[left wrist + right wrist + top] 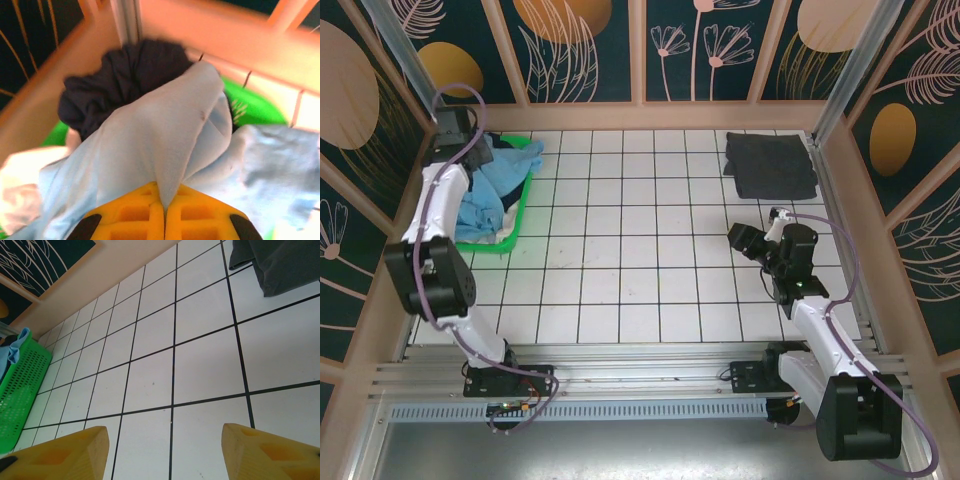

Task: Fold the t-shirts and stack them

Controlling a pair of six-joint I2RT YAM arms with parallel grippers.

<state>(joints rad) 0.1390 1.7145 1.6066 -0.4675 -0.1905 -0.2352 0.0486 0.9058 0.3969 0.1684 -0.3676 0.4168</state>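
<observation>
The light blue t-shirt, still bunched in the green basket, will leave my left gripper on the bare tiles (641, 228) between the green basket and the dark grey t-shirt.
The light blue t-shirt (492, 192) lies bunched in the green basket at the far left. My left gripper (483, 160) reaches down into that basket. In the left wrist view its yellow jaws (164, 201) are shut on a pinched fold of the light blue t-shirt (150, 140). The dark grey t-shirt (770, 165) lies folded flat at the far right of the table, and its edge shows in the right wrist view (280, 265). My right gripper (740, 240) hovers open over bare tiles, short of the grey t-shirt, with nothing between its fingers (165, 440).
The green plastic basket (523, 205) stands against the left wall and also holds a crumpled dark cloth (125, 80) behind the blue fold. Its perforated side (20, 390) shows far left of the right gripper. Wooden walls enclose the white tiled table (640, 260).
</observation>
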